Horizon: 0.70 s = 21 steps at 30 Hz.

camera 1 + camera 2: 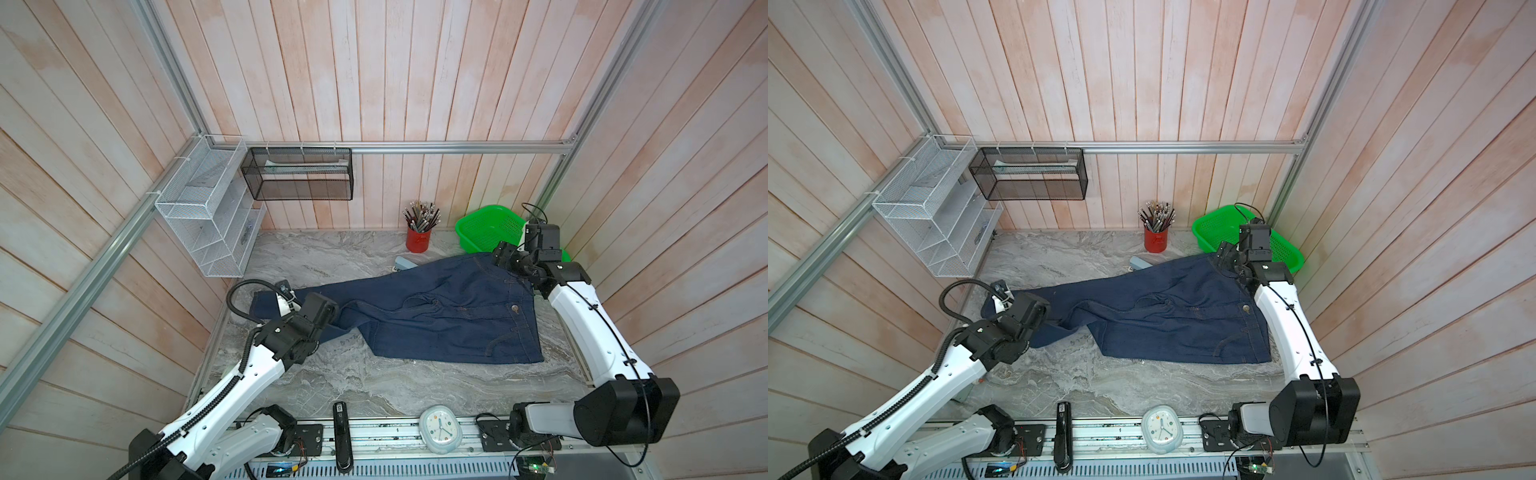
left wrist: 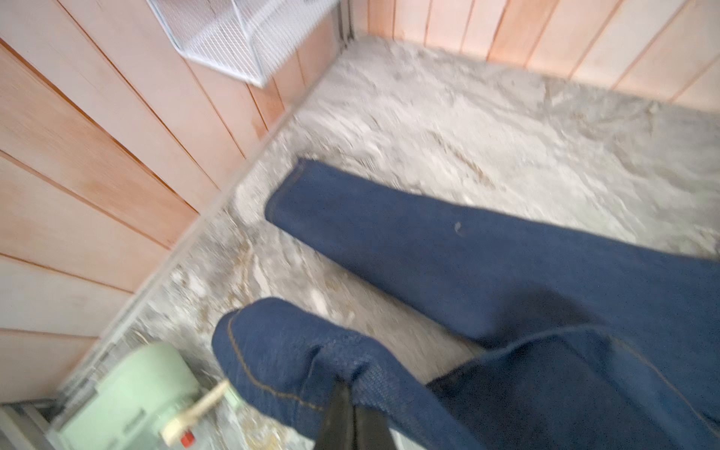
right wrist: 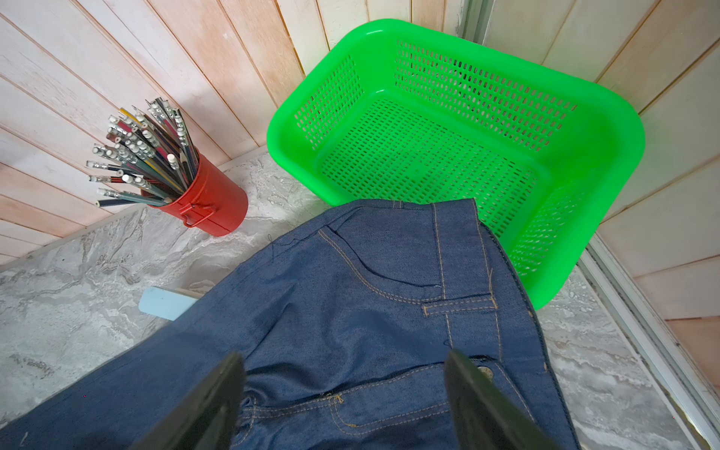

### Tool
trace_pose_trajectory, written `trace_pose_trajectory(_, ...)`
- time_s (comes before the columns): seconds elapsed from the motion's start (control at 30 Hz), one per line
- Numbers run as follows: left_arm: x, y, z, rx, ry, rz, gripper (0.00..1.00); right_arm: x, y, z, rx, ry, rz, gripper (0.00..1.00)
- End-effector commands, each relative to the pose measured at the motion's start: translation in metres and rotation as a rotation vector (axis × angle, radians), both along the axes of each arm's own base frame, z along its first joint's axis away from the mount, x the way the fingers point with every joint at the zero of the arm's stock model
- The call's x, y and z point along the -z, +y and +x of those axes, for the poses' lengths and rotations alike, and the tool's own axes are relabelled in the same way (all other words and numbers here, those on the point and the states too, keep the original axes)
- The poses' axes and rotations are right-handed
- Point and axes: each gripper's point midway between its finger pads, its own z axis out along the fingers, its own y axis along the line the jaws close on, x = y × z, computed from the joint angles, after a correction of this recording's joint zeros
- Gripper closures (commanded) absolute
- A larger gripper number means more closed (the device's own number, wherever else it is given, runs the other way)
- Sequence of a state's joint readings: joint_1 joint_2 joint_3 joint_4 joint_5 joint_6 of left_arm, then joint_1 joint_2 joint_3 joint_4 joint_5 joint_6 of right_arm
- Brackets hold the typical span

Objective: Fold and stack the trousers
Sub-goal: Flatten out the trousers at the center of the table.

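Next, my left gripper lets go of the nearer leg's hem end above the table point(image 1: 227, 340) point(image 2: 196, 292), close to the wooden wall on the left.
The trousers point(image 1: 436, 316) point(image 1: 1167, 320), dark navy jeans with tan stitching, lie spread on the marble table, waist to the right and legs to the left. My left gripper point(image 2: 348, 383) is shut on the hem end of the nearer leg, and the cloth bunches over its fingertips. The other leg's hem point(image 2: 288, 195) lies flat near the left wall. My right gripper point(image 3: 345, 356) point(image 1: 509, 259) hangs open just above the waistband's far corner, with a front pocket and the brass button point(image 3: 485, 372) between its fingers.
A green basket point(image 1: 490, 230) point(image 3: 448, 136) stands at the back right, its rim touching the waistband. Left of it are a red pencil cup point(image 1: 418, 241) and a light blue object point(image 1: 405, 262) partly under the denim. A clock point(image 1: 439, 428) and a stapler point(image 1: 343, 432) lie on the front rail.
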<state>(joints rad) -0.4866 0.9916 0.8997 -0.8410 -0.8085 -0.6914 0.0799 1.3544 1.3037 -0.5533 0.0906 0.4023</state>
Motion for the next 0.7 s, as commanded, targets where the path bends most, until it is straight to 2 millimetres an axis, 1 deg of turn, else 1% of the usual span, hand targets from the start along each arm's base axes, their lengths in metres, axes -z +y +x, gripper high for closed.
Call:
trace_pose_trajectory(0.0, -0.068, 0.033, 0.022, -0.044, -0.171, 0.147, 1.0, -0.013, 0.006, 0.007, -0.009, -0.024, 0.022, 0.18)
trace_pose_trajectory(0.07, -0.092, 0.05, 0.029, -0.084, -0.239, 0.178, 1.0, -0.017, 0.008, 0.008, -0.015, -0.029, 0.025, 0.18)
trace_pose_trajectory(0.13, -0.109, 0.067, 0.03, -0.138, -0.282, 0.21, 1.0, -0.021, 0.009, 0.008, -0.019, -0.037, 0.028, 0.18)
trace_pose_trajectory(0.2, -0.12, 0.085, 0.024, -0.201, -0.314, 0.248, 1.0, -0.025, 0.009, 0.006, -0.018, -0.042, 0.029, 0.18)
trace_pose_trajectory(0.27, -0.124, 0.104, 0.013, -0.263, -0.346, 0.281, 1.0, -0.025, 0.009, 0.004, -0.018, -0.044, 0.031, 0.18)
trace_pose_trajectory(0.33, -0.121, 0.121, 0.002, -0.319, -0.366, 0.282, 1.0, -0.023, 0.008, 0.001, -0.015, -0.041, 0.032, 0.18)
trace_pose_trajectory(0.37, -0.116, 0.127, -0.003, -0.336, -0.368, 0.272, 1.0, -0.022, 0.008, 0.0, -0.013, -0.04, 0.031, 0.18)
trace_pose_trajectory(0.43, -0.103, 0.134, -0.006, -0.353, -0.348, 0.234, 1.0, -0.019, 0.007, -0.001, -0.009, -0.035, 0.028, 0.18)
trace_pose_trajectory(0.53, -0.082, 0.133, -0.01, -0.353, -0.291, 0.183, 1.0, -0.018, 0.006, -0.001, -0.005, -0.03, 0.024, 0.18)
trace_pose_trajectory(0.67, -0.058, 0.136, -0.027, -0.4, -0.244, 0.169, 1.0, -0.017, 0.006, -0.001, -0.003, -0.029, 0.024, 0.18)
